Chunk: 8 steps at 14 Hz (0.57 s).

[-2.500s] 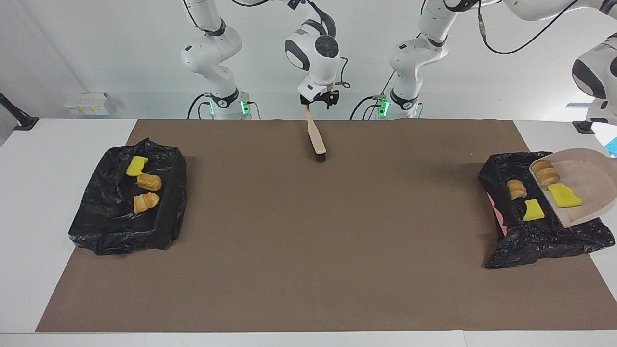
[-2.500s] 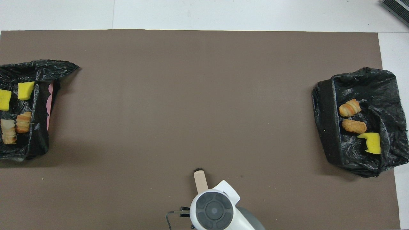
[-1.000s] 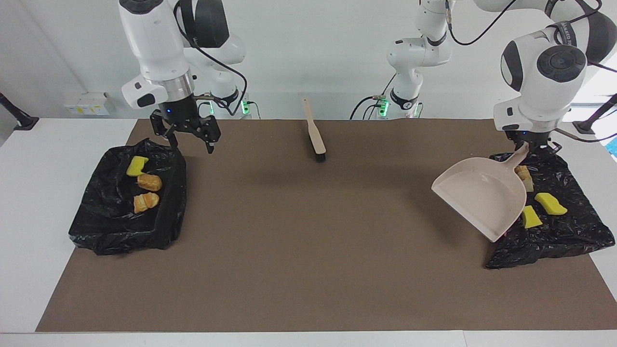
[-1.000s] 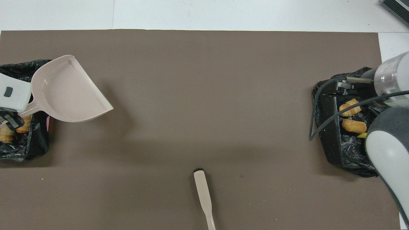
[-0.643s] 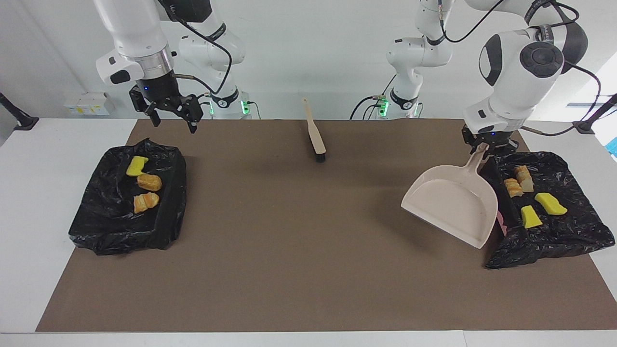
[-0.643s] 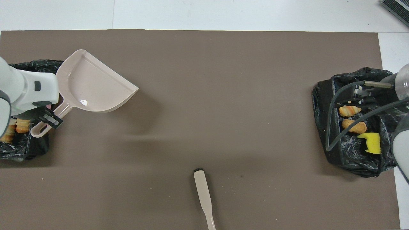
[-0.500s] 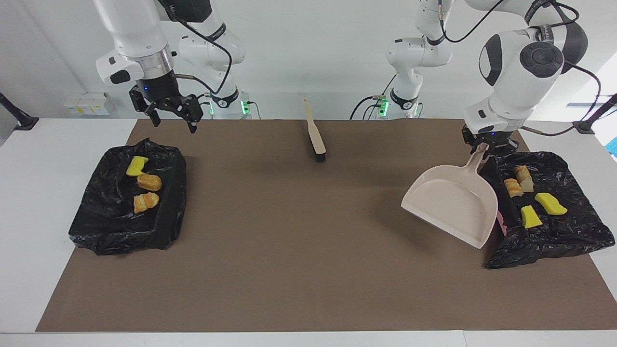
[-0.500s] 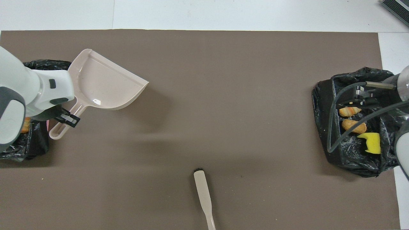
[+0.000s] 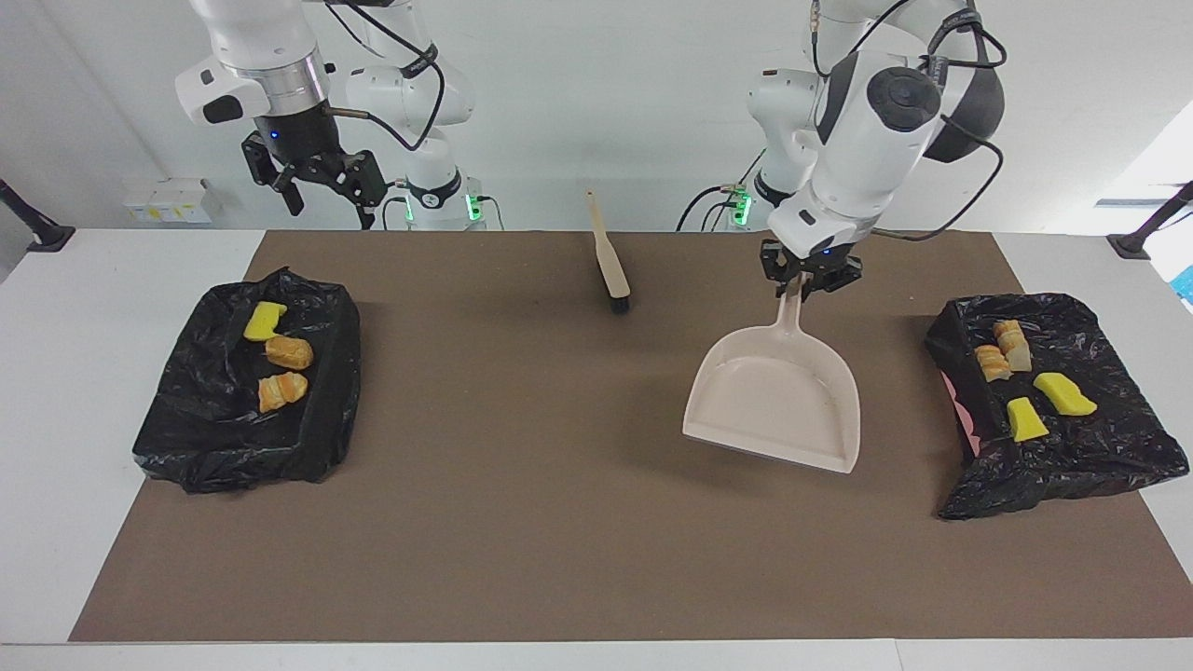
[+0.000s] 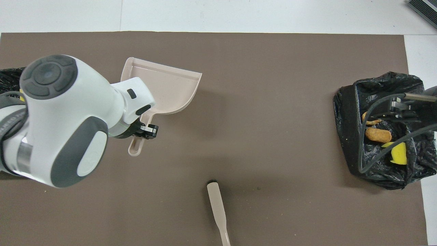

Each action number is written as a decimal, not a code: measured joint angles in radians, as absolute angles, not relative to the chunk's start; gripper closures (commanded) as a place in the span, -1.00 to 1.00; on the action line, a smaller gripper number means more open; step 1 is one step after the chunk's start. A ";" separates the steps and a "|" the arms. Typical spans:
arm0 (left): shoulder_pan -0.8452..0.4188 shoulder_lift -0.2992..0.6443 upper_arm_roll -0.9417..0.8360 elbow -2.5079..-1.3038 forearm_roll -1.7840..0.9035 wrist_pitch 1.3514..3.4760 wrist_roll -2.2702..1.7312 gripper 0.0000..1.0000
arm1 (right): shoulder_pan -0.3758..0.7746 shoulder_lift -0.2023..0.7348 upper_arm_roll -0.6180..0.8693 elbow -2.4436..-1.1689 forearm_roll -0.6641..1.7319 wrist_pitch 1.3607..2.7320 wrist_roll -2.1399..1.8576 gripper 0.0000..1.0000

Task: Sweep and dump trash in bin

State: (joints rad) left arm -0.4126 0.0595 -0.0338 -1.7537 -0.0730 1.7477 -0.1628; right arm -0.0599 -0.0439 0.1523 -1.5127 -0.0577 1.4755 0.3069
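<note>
The beige dustpan will go down from my left gripper onto the brown mat [image 10: 196, 107] beyond the bristles of the beige brush.
My left gripper [image 9: 803, 280] is shut on the handle of the beige dustpan [image 9: 774, 401], which hangs empty and tilted just over the brown mat, between the brush and the bin at the left arm's end; from above the dustpan [image 10: 167, 87] shows beside the left gripper [image 10: 146, 130]. That black-lined bin [image 9: 1072, 466] holds trash: two yellow sponge pieces [image 9: 1025, 419] and bread chunks [image 9: 1002, 352]. The other bin [image 9: 214, 447], at the right arm's end, holds a yellow piece [image 9: 264, 320] and two bread chunks [image 9: 289, 351]. My right gripper [image 9: 326, 198] hangs open and high near that bin, holding nothing.
The beige brush [image 9: 610, 266] lies on the mat near the robots, bristles pointing away from them; its handle [image 10: 216, 205] shows from above. The brown mat [image 9: 522, 522] covers most of the white table. My left arm hides its bin in the overhead view.
My left arm has carried the empty dustpan in past its bin toward the table's middle. My right gripper has risen and moved over to its bin, still open.
</note>
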 measured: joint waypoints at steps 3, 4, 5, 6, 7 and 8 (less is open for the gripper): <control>-0.508 0.114 -0.034 -1.763 -0.078 1.824 -0.286 1.00 | -0.060 -0.044 0.152 -1.513 -0.058 1.476 0.307 -1.00; -0.539 0.145 -0.034 -1.765 -0.078 1.866 -0.326 1.00 | -0.060 -0.044 0.152 -1.513 -0.058 1.476 0.307 -1.00; -0.561 0.178 -0.034 -1.767 -0.078 1.908 -0.358 1.00 | -0.060 -0.044 0.152 -1.513 -0.058 1.476 0.307 -1.00; -0.575 0.209 -0.034 -1.768 -0.078 1.944 -0.379 1.00 | -0.060 -0.044 0.152 -1.513 -0.058 1.476 0.307 -1.00; -0.583 0.237 -0.034 -1.769 -0.078 1.975 -0.389 1.00 | -0.060 -0.044 0.152 -1.513 -0.058 1.476 0.307 -1.00; -0.585 0.260 -0.033 -1.777 -0.078 2.010 -0.395 1.00 | -0.060 -0.044 0.152 -1.513 -0.058 1.476 0.307 -1.00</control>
